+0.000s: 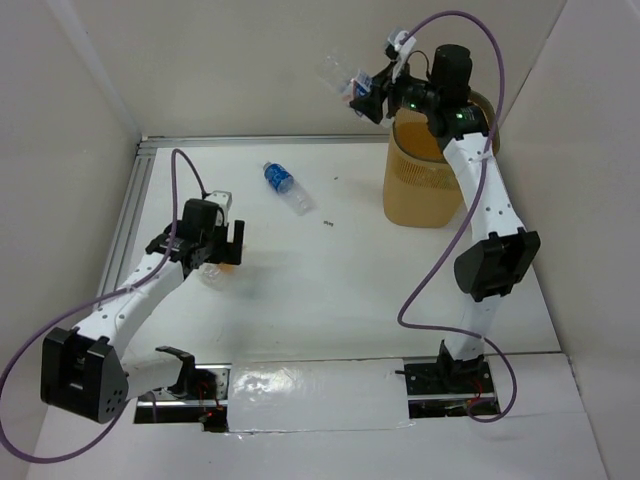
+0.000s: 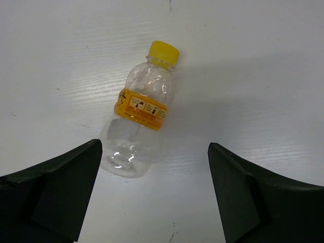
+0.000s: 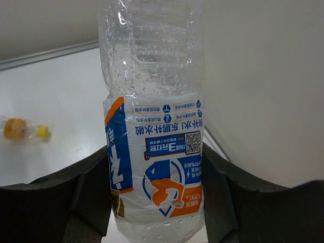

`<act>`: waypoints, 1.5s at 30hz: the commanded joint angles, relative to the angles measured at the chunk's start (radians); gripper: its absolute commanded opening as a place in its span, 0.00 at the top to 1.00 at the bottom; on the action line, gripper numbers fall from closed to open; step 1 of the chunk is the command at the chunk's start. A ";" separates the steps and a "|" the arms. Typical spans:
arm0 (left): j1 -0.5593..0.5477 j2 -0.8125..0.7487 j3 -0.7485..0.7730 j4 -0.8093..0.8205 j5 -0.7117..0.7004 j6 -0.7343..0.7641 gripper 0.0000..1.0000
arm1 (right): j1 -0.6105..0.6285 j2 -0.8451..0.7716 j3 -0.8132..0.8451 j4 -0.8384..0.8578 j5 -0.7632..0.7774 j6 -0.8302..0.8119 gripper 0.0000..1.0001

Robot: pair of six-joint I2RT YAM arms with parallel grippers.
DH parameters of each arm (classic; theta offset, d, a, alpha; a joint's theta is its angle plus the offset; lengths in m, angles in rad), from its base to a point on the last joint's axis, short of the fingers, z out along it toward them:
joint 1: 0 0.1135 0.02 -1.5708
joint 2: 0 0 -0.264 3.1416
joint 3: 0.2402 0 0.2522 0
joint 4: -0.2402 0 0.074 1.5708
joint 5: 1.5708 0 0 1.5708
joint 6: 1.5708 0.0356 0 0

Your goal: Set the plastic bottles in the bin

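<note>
My left gripper will grip the orange label (image 1: 228,267) (image 2: 141,109) around the middle of the yellow-capped bottle.
My right gripper (image 1: 362,97) is shut on a clear bottle with a blue, white and orange label (image 3: 154,167). It holds the bottle (image 1: 338,72) high in the air, just left of the yellow-orange bin (image 1: 420,185). My left gripper (image 2: 154,148) is open and hangs low over a clear bottle with a yellow cap and orange label (image 2: 139,121), which lies on the table with its base near the left finger. The left gripper (image 1: 215,248) is at the table's left. A blue-labelled bottle (image 1: 283,186) lies at the back middle.
The white table (image 1: 330,280) is enclosed by white walls at the back and sides. The right arm's upper link crosses in front of the bin's rim. The yellow-capped bottle also shows far off in the right wrist view (image 3: 23,130).
</note>
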 commanded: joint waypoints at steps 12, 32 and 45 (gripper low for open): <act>0.044 0.177 0.007 0.138 -0.054 0.068 0.01 | -0.259 -0.143 -0.184 0.089 0.148 0.101 0.55; 0.035 0.402 0.053 0.136 -0.063 0.068 0.33 | -0.414 -0.304 -0.401 0.068 -0.123 0.004 0.00; -0.085 0.266 0.398 0.047 0.245 0.039 0.72 | -0.466 -0.355 -0.467 0.020 -0.145 -0.060 0.00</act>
